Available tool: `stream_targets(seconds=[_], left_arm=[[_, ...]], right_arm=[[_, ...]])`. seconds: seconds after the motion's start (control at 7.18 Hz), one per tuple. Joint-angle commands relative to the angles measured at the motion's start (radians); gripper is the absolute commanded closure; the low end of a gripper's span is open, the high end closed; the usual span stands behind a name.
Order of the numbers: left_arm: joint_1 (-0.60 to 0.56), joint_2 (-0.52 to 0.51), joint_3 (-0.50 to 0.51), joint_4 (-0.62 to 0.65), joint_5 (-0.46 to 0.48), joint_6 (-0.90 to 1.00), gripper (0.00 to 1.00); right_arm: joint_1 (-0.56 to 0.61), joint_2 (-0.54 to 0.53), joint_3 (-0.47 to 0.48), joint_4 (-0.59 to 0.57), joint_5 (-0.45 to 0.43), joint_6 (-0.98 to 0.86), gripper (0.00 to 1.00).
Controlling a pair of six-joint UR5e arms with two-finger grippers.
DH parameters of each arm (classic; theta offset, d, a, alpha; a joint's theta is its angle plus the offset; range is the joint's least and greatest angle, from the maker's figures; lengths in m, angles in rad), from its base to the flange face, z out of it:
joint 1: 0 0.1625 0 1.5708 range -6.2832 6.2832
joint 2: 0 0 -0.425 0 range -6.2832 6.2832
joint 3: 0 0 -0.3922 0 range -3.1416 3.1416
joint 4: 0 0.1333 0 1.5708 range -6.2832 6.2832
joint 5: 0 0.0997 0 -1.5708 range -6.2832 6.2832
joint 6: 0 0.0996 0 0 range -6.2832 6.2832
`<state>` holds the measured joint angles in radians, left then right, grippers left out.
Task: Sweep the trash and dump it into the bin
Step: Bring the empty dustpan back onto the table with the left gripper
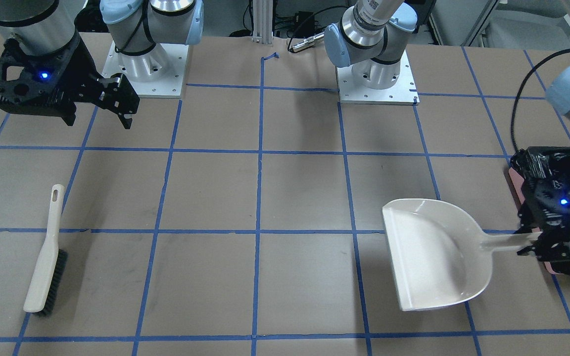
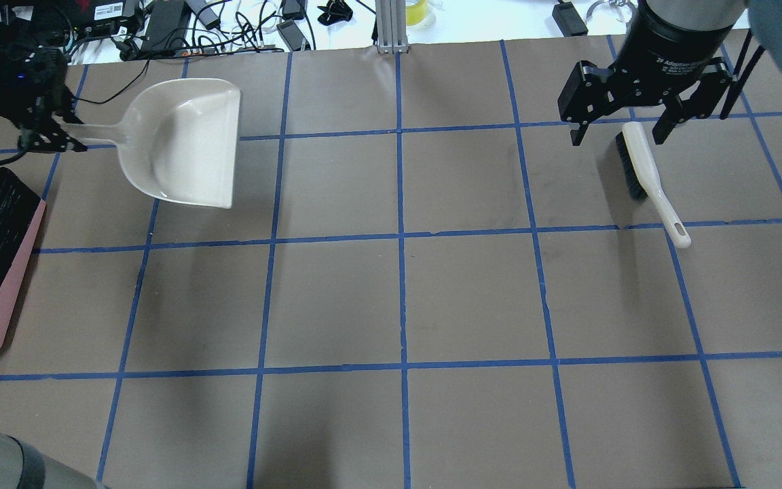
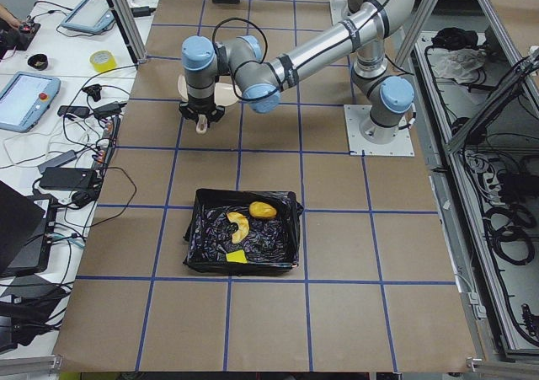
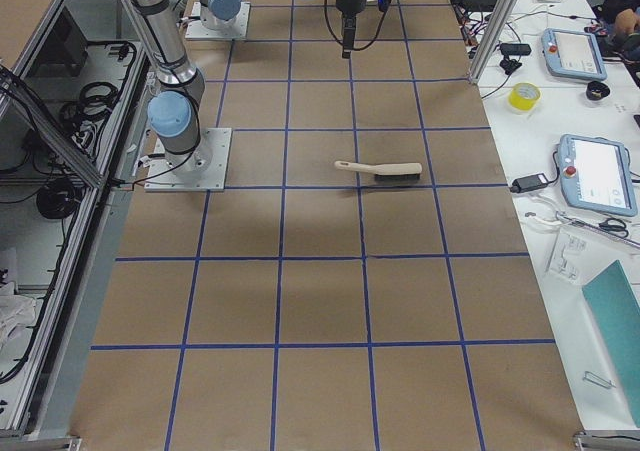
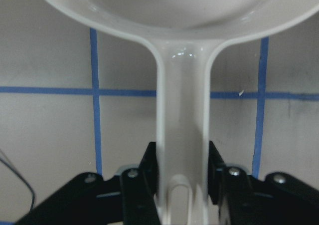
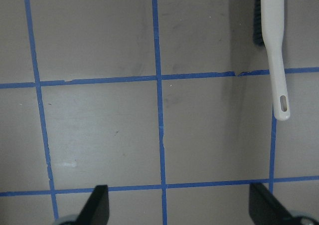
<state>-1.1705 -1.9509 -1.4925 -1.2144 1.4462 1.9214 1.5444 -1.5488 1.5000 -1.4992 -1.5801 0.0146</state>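
Next, my left gripper releases the beige dustpan, now beside the pink-sided bin, on the table, across the blue tape line (image 1: 373, 270) just past the dustpan's wide edge.
My left gripper (image 1: 531, 245) is shut on the handle of the empty beige dustpan (image 1: 428, 252), which also shows in the left wrist view (image 5: 182, 135). The pink-sided bin (image 3: 195, 228) with its black bag stands beside that gripper, also in the overhead view (image 2: 21, 265). In the bin lie the golden-brown lump (image 3: 262, 209), the cream rind slice (image 3: 238, 225) and the yellow wedge (image 3: 237, 256). My right gripper (image 2: 618, 136) is open and empty, above the table. The beige brush (image 2: 642, 166) lies flat below and beside it.
The table is brown with a blue tape grid. The two arm bases (image 1: 149, 69) (image 1: 376, 74) stand at the robot's edge. Cables and power bricks (image 2: 160, 20) lie beyond the far edge. Tablets and a tape roll (image 3: 104, 60) are on a side bench.
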Motion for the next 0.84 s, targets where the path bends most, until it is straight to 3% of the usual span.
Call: stream_targets(seconds=[0.0, 0.14, 0.7], left_arm=[[-0.113, -0.078, -0.003, 0.01, 0.055, -0.143, 1.0], [-0.171, -0.092, 0.001, 0.009, 0.188, -0.159, 1.0], [-0.198, -0.138, -0.008, 0.067, 0.195, -0.078, 1.0]], right_arm=[[0.0, 0.001, 0.0, 0.001, 0.0, -0.008, 0.0], [0.0, 0.001, 0.0, 0.001, 0.0, -0.008, 0.0], [0.0, 0.004, 0.002, -0.001, -0.004, -0.008, 0.0]])
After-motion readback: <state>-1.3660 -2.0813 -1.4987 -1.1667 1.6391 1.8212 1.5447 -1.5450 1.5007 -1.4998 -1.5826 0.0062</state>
